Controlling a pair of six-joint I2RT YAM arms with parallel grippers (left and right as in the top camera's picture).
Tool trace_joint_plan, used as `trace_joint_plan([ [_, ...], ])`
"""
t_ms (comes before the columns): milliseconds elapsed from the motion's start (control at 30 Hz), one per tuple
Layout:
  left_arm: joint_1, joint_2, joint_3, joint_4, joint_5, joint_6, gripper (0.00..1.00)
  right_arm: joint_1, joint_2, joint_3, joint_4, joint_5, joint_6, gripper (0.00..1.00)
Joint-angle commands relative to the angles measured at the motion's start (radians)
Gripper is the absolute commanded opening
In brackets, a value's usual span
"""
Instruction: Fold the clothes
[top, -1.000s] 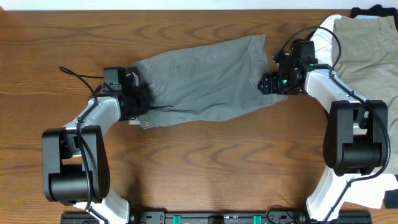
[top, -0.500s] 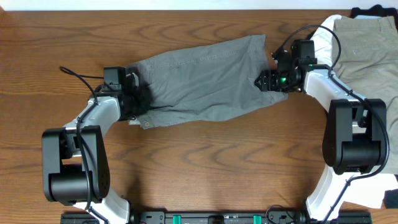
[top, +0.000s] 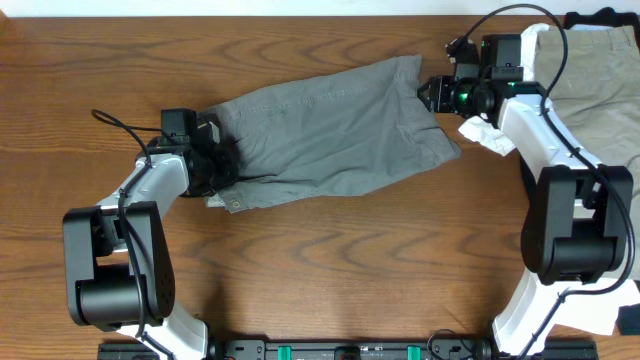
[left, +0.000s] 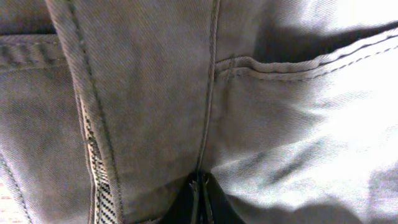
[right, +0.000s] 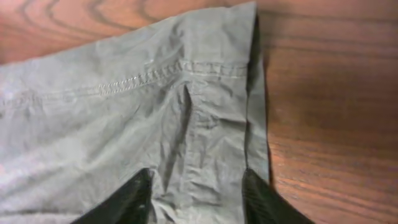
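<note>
The grey shorts are pinched by my left gripper beside the pocket seam, inward of the zipper, so it should open and take the zipper flap (left: 99, 171) before folding that end of the shorts over.
Grey shorts (top: 330, 130) lie spread across the middle of the wooden table. My left gripper (top: 222, 160) is at their left end, shut on a pinch of grey fabric (left: 200, 186) beside a seam and a pocket edge. My right gripper (top: 432, 92) is open at the far right corner of the shorts. In the right wrist view its two fingers (right: 198, 173) straddle the hemmed leg edge of the shorts (right: 186, 124), with cloth lying between them. I cannot tell whether the fingers touch the cloth.
A beige garment (top: 590, 85) lies on white cloth (top: 480, 130) at the back right, under the right arm. A dark item (top: 600, 17) sits at the far right corner. More white cloth (top: 600, 310) lies at the front right edge.
My right gripper has moved from the lower right hem toward the far edge, to the shorts' upper right corner. The white cloth by the hem now shows. The left gripper has stayed put.
</note>
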Motion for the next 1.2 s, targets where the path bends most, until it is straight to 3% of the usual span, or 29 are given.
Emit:
trace_joint_plan([
  [0,0.007,0.032,-0.016,-0.028,-0.036,0.014,0.06,0.034,0.018,0.009,-0.004,-0.013,0.009,0.11],
  [100,0.007,0.032,-0.016,-0.027,-0.036,0.014,0.07,0.051,0.058,0.009,0.002,-0.013,0.013,0.01],
  [167,0.007,0.031,-0.016,-0.027,-0.036,0.014,0.17,0.057,0.089,0.009,0.012,-0.016,0.026,0.01],
  [267,0.007,0.018,-0.016,-0.034,-0.035,0.013,0.47,0.063,0.130,0.009,0.017,-0.023,0.035,0.01],
  [400,0.007,-0.026,-0.016,-0.051,-0.025,0.013,0.70,0.064,0.168,0.009,0.016,-0.023,0.035,0.01],
  [733,0.008,-0.261,-0.016,-0.144,-0.025,-0.003,0.99,0.069,0.199,0.009,-0.004,-0.022,0.034,0.01],
  [933,0.070,-0.393,-0.016,-0.190,-0.025,-0.048,0.98,0.079,0.206,0.004,-0.002,-0.022,0.034,0.01],
  [1167,0.223,-0.325,-0.016,-0.227,0.067,-0.011,0.98,0.078,0.206,0.004,0.008,-0.021,0.018,0.01],
])
